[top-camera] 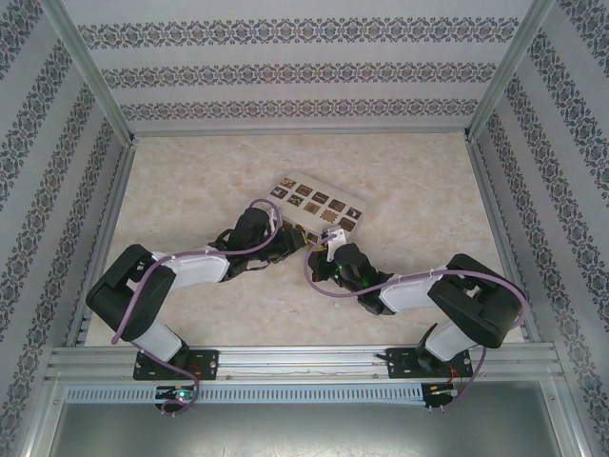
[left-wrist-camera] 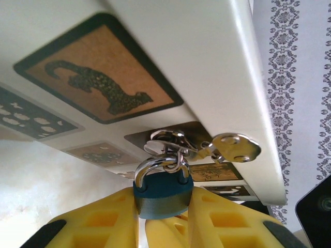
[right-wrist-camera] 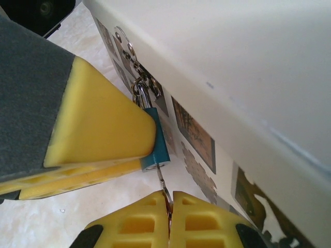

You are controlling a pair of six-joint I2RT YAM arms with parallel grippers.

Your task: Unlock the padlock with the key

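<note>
The left gripper pinches the padlock by its narrow edges, so it should open, back off and take the padlock across its broad sides [left-wrist-camera: 163, 188].
The padlock [left-wrist-camera: 161, 187], small with a blue body and silver shackle, hangs from the metal hasp [left-wrist-camera: 168, 142] on the white box. My left gripper [left-wrist-camera: 164, 202] is shut on the padlock's body, one yellow finger on each side. In the right wrist view the padlock [right-wrist-camera: 159, 144] sits against a left-arm finger [right-wrist-camera: 98, 119]. The key [right-wrist-camera: 162, 181] is pinched in my shut right gripper [right-wrist-camera: 169, 199], and its thin blade reaches up into the padlock's underside. From above, both grippers meet at the box's near edge [top-camera: 306, 238].
The white box [top-camera: 319, 205] with brown picture tiles lies tilted mid-table, right above both wrists. The silver pieces above the padlock are parts of the hasp. Patterned walls [top-camera: 57, 143] enclose the table on three sides.
</note>
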